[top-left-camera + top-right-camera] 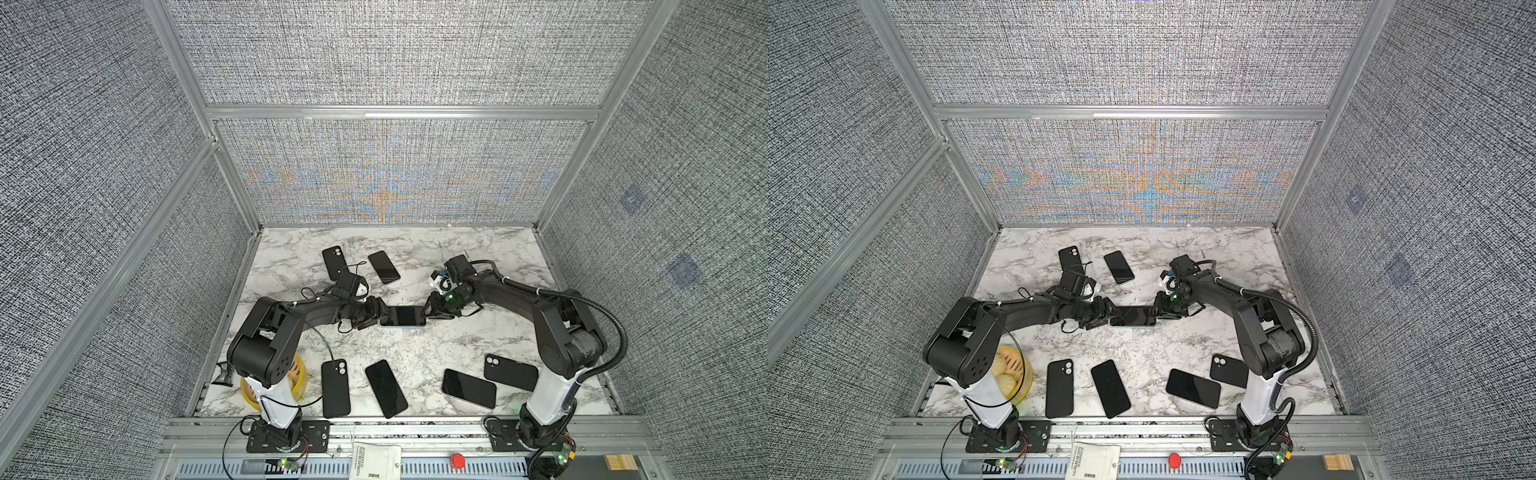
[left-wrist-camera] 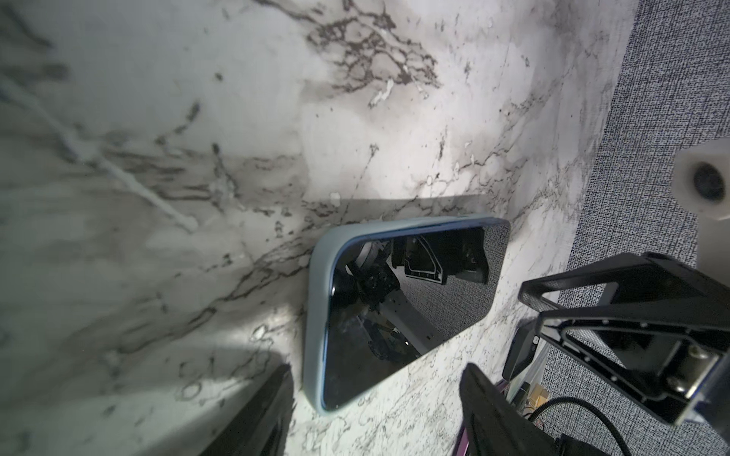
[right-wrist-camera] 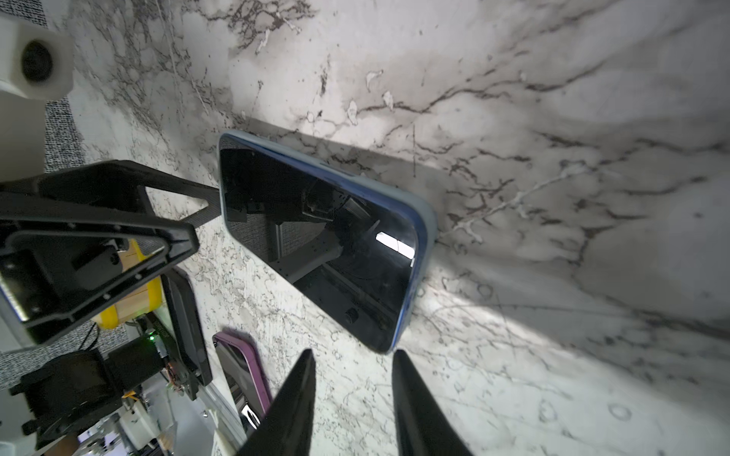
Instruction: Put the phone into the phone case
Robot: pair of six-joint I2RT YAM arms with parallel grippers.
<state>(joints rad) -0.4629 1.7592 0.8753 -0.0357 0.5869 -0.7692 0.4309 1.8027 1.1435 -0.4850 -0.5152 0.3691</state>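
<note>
The phone's near corner lines up with my right gripper's finger, so it should shift over to center its fingertips on that corner [image 3: 386, 342] and bring them closer together there.
A dark-screened phone [image 1: 402, 316] [image 1: 1133, 316] lies face up in the middle of the marble table, on a pale blue phone case [image 2: 316, 316] [image 3: 427, 221]. The case's rim shows along one long side and round both ends; its other long side shows as a pale strip along the phone's front edge. My left gripper [image 2: 375, 410] [image 1: 376, 319] is at the phone's left end, open, its fingers either side of that end's corner. My right gripper [image 3: 353, 355] [image 1: 428, 312] is just off the right end, open by a narrow gap with nothing in it.
At the back lie a black case [image 1: 334, 262] and a phone [image 1: 384, 266]. Along the front lie a black case [image 1: 336, 388], two phones [image 1: 385, 388] [image 1: 468, 388] and another black case [image 1: 510, 372]. A yellow container [image 1: 297, 378] stands by the left arm's base. Fabric walls enclose the table.
</note>
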